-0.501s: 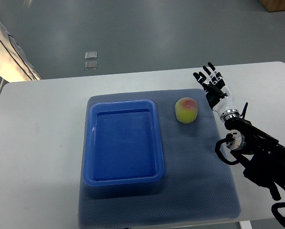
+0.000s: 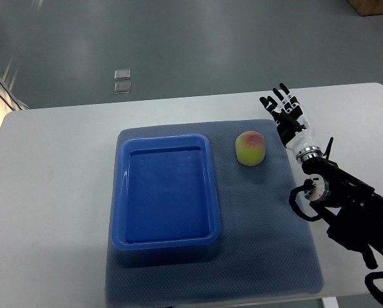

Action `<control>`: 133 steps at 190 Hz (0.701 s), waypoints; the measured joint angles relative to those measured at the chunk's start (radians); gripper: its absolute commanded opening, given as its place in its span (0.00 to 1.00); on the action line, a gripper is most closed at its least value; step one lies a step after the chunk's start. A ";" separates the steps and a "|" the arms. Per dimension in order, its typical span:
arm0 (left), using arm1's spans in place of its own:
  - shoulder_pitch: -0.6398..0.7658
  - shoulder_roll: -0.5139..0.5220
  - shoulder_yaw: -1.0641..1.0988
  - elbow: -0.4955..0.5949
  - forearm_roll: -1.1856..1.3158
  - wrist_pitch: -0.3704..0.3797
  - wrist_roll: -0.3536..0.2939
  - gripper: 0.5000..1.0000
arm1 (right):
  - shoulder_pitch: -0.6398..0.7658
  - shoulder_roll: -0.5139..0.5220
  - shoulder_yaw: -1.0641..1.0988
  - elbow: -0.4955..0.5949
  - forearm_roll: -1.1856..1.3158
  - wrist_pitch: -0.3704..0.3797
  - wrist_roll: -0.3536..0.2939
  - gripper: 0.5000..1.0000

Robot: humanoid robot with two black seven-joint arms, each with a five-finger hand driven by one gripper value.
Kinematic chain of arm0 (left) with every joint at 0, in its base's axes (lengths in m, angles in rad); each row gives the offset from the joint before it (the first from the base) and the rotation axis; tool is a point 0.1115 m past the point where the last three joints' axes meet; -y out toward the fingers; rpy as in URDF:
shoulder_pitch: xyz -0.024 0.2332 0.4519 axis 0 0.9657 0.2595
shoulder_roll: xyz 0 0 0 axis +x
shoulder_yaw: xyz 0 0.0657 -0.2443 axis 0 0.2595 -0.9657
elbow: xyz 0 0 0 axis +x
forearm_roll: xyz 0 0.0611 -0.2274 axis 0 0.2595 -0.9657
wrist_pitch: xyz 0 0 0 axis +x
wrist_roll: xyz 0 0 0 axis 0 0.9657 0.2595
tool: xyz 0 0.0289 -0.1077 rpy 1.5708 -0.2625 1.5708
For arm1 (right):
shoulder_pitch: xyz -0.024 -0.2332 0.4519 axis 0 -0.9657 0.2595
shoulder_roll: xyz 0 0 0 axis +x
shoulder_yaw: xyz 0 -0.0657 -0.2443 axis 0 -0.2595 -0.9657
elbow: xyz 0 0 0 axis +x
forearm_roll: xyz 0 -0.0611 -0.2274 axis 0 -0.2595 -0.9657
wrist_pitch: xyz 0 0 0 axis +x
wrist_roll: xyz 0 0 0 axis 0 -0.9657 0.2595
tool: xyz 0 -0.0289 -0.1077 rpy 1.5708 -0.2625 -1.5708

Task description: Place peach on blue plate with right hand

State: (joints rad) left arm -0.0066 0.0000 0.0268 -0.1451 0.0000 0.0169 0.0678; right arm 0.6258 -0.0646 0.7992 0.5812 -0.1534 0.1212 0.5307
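Next, I close my right gripper on the opposite sides of the yellow-green peach (image 2: 251, 147), between the peach's side toward the blue plate and the peach's outer side.
A yellow-green peach (image 2: 250, 147) with a red blush stands on the grey-blue mat (image 2: 268, 237), just right of the blue plate (image 2: 120, 192), a deep rectangular tray with nothing in it. My right hand (image 2: 282, 110) hovers a short way right of the peach and slightly behind it, fingers spread and pointing away from me, holding nothing. Its black arm (image 2: 345, 212) comes in from the lower right. The left arm does not show.
The mat lies on a white table (image 2: 50, 192) whose far edge runs behind the hand. Two small clear squares (image 2: 122, 80) lie on the grey floor beyond the table. A brown box corner (image 2: 374, 6) shows at top right.
The right hand and the peach have not moved. A pale object at the left edge has mostly left the view.
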 measured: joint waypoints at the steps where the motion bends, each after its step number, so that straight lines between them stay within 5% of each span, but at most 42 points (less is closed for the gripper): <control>1: 0.000 0.000 0.000 0.000 0.000 0.000 0.000 1.00 | 0.000 0.000 0.000 0.000 0.000 0.000 0.000 0.86; 133: -0.003 0.000 -0.002 -0.002 0.000 0.000 0.000 1.00 | 0.006 -0.002 -0.001 -0.023 0.000 -0.001 0.000 0.86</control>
State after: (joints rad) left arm -0.0098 0.0000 0.0244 -0.1475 -0.0001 0.0169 0.0674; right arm 0.6319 -0.0668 0.7986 0.5582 -0.1534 0.1199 0.5307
